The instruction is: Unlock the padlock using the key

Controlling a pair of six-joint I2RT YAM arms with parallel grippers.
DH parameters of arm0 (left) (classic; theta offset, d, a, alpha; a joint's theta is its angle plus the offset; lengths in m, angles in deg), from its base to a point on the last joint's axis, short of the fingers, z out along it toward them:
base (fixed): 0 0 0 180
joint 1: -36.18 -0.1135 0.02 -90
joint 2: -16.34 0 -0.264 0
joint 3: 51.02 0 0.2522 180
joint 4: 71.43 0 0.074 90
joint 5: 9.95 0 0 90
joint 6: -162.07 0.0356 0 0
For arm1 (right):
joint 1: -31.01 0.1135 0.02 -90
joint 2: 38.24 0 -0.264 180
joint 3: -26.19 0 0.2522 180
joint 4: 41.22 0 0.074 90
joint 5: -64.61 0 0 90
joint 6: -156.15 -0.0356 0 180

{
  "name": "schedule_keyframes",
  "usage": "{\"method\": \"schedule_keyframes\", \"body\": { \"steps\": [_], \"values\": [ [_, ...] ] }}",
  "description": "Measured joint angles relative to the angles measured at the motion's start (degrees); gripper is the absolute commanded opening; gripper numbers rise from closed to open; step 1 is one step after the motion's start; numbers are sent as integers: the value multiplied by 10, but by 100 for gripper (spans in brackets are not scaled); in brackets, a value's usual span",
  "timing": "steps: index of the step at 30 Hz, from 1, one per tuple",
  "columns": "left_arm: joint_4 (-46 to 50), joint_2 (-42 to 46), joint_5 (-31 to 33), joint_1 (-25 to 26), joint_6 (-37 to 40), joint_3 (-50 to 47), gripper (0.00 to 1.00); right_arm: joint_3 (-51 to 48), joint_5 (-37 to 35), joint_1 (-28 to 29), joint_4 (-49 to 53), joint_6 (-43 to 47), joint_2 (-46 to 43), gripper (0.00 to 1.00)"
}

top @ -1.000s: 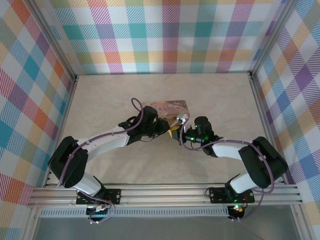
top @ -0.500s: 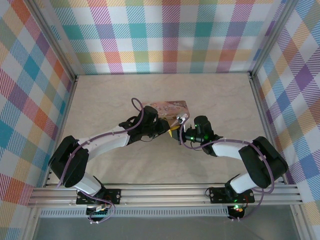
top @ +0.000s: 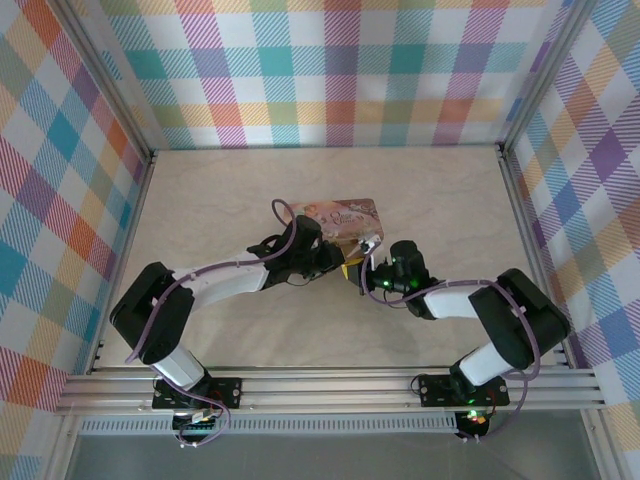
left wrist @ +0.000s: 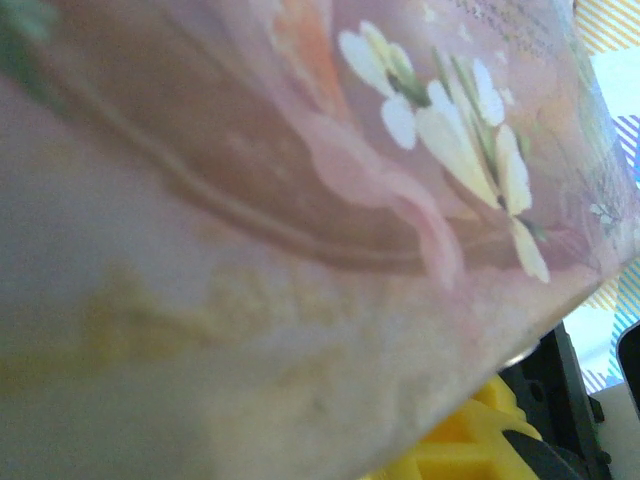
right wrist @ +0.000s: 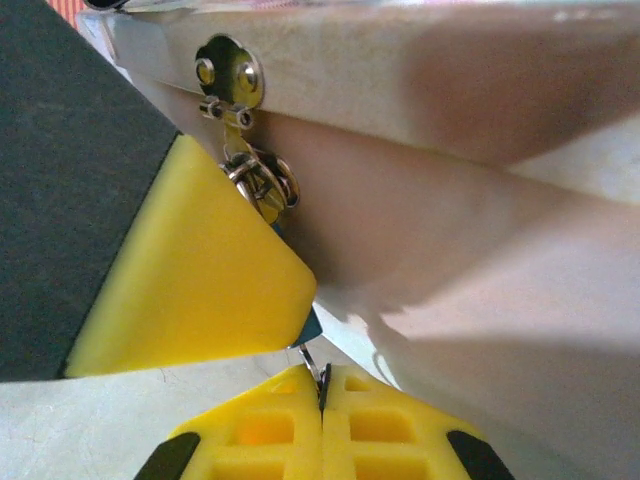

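Observation:
My left gripper is crowded against the tin's front edge with a finger across the padlock, so next I open it, back off and grip the padlock's body (right wrist: 312, 328) from the front.
The pink illustrated tin (top: 335, 213) lies mid-table, and both grippers meet at its front edge. In the right wrist view a silvery shackle (right wrist: 262, 185) hangs from the tin's hasp (right wrist: 230, 75). Only a blue corner of the padlock (right wrist: 308, 326) peeks out below a yellow finger (right wrist: 200, 290) of my left gripper (top: 345, 266), which covers the rest of the body. My right gripper (right wrist: 322, 412) is shut on the key (right wrist: 322, 383), a thin metal sliver pointing up at the padlock's underside. In the left wrist view the tin (left wrist: 300, 200) blocks the jaws.
Checked walls enclose the beige table (top: 200, 190) on three sides. The tin's side wall (right wrist: 480, 250) stands right beside the right fingers. Open tabletop lies to the left, to the right and behind the tin.
Both arms have shifted slightly: the left arm's elbow has swung right and the right wrist has dropped a little. The grippers stay together at the tin's front edge.

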Motion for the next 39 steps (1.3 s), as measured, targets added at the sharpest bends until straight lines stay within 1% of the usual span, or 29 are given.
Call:
{"method": "schedule_keyframes", "body": {
  "steps": [7,10,12,15,22,25,28,31,35,39],
  "values": [
    [-24,-23,-7,3,3,-15,23,-33,0,1,-73,-31,42,0],
    [-28,-33,-10,3,3,-17,25,-39,-2,4,-87,-43,55,0],
    [-31,-40,-12,3,3,-18,29,-39,-5,7,-92,-47,64,0],
    [-43,-47,-14,3,2,-22,38,-40,-7,8,-98,-53,72,0],
    [-65,-46,-19,1,-1,-39,51,-41,-5,16,-102,-68,73,0],
    [-63,-24,-18,-4,0,-52,60,-41,-5,16,-103,-74,78,0],
    [-54,22,-16,-10,2,-63,68,-41,-5,19,-106,-78,84,0],
    [-54,73,-8,-20,2,-75,74,-41,-5,23,-110,-82,85,0],
    [-70,122,-3,-28,-10,-110,75,-40,0,30,-115,-92,94,0],
    [-124,134,-4,-29,-39,-171,70,-36,2,38,-112,-108,94,0]
  ]
}}
